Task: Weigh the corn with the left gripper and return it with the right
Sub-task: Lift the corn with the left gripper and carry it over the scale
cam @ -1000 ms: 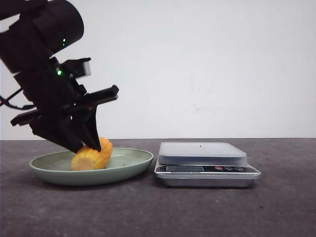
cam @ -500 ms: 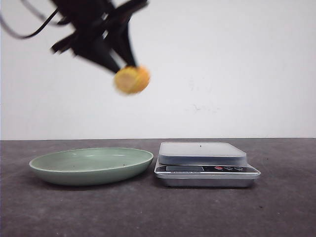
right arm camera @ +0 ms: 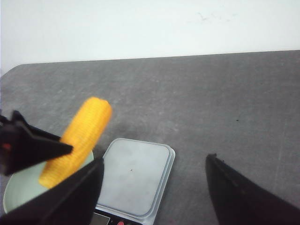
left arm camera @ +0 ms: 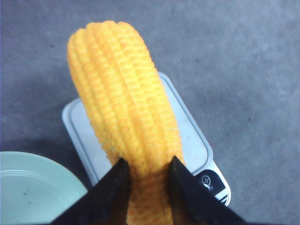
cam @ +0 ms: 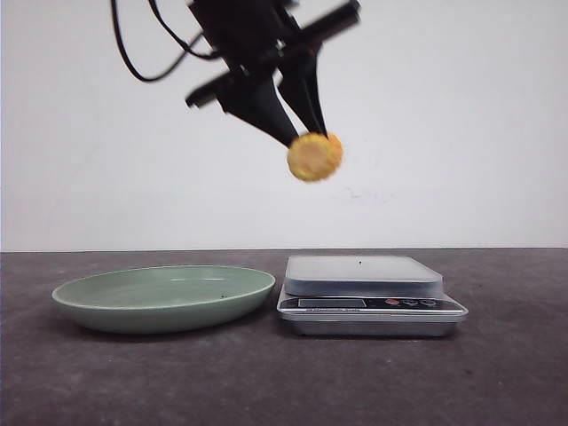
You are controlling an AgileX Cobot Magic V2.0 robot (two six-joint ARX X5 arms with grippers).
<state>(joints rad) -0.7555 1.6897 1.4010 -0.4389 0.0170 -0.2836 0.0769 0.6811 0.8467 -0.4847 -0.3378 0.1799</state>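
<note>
My left gripper should set the corn down on the scale's flat top (cam: 341, 263) (left arm camera: 132, 136), a little off its middle toward the green plate.
My left gripper (cam: 306, 120) is shut on the yellow-orange corn (cam: 314, 156) and holds it high in the air, above the left edge of the scale (cam: 364, 275). In the left wrist view the corn (left arm camera: 124, 108) runs out from between the black fingers (left arm camera: 115, 187), with the scale (left arm camera: 192, 140) below it. The right wrist view shows the corn (right arm camera: 79, 136) left of the scale (right arm camera: 133, 176), partly in front of the plate. My right gripper (right arm camera: 154, 187) is open and empty; it does not show in the front view.
A pale green plate (cam: 164, 297) lies on the dark grey table left of the scale; its rim also shows in the left wrist view (left arm camera: 28, 192). The scale's display and buttons (cam: 373, 303) face the front. A white wall stands behind.
My left gripper lifted the corn out of the plate, rose high, then carried it right, from above the plate to above the scale's left edge.
</note>
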